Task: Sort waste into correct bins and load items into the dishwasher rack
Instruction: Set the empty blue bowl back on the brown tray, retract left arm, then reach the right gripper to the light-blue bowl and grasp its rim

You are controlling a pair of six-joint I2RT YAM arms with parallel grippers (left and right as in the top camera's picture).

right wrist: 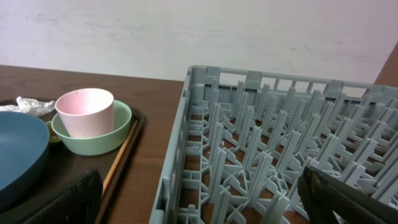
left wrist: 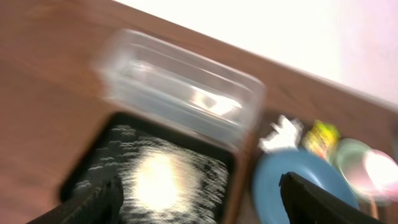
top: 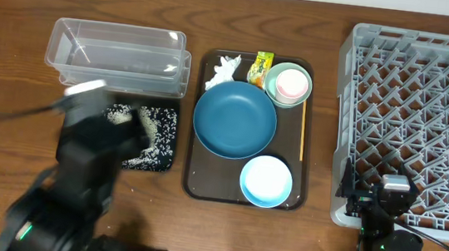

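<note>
The rim of the light-blue bowl (top: 242,187), on the side toward the black tray, is the next thing that my right gripper should close on.
The black tray (top: 174,149) holds scattered white rice (top: 153,130). My left gripper (left wrist: 202,205) hangs open high above that rice (left wrist: 165,177), with nothing between its fingers; my left arm (top: 87,157) hides the tray's left part from overhead. The clear tub (top: 119,56) stands behind it. On the brown serving tray (top: 203,173) lie the tissue (top: 223,71), the wrapper (top: 261,67), the dark-blue bowl (top: 235,120), the light-blue bowl (top: 266,181) and the mint bowl (top: 274,93) with the pink cup (top: 292,82) in it. My right gripper (right wrist: 202,202) is open and empty at the grey rack's (top: 425,122) front left corner.
A thin wooden stick (top: 303,134) lies along the serving tray's right edge. The rack's pegs (right wrist: 280,143) rise right in front of my right gripper. Bare wooden tabletop (top: 4,77) lies left of the tub.
</note>
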